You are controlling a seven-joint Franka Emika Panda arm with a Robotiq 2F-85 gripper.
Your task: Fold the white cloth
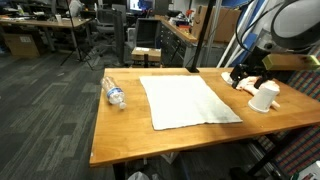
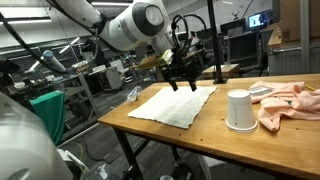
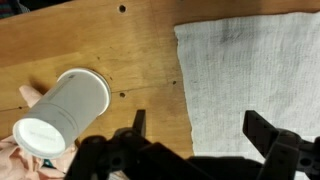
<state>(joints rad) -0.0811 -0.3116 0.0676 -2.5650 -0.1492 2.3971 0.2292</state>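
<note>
Next, my gripper goes to the white cloth's corner (image 1: 238, 120) (image 3: 183, 34) nearest the white cup, close to the table's edge, and closes there.
The white cloth (image 1: 188, 101) lies flat and unfolded on the wooden table (image 1: 125, 125); it shows in both exterior views (image 2: 175, 103) and in the wrist view (image 3: 255, 70). My gripper (image 3: 197, 125) is open and empty, hovering above the cloth's edge, one finger over bare wood and one over the cloth. In an exterior view it hangs over the cloth's far side (image 2: 181, 78); in an exterior view it sits at the table's far right (image 1: 243, 75).
A white cup (image 1: 264, 96) stands near the cloth, seen also in an exterior view (image 2: 237, 109) and the wrist view (image 3: 60, 108). A pink cloth (image 2: 288, 102) lies beside it. A plastic bottle (image 1: 114, 93) lies on the table's other end.
</note>
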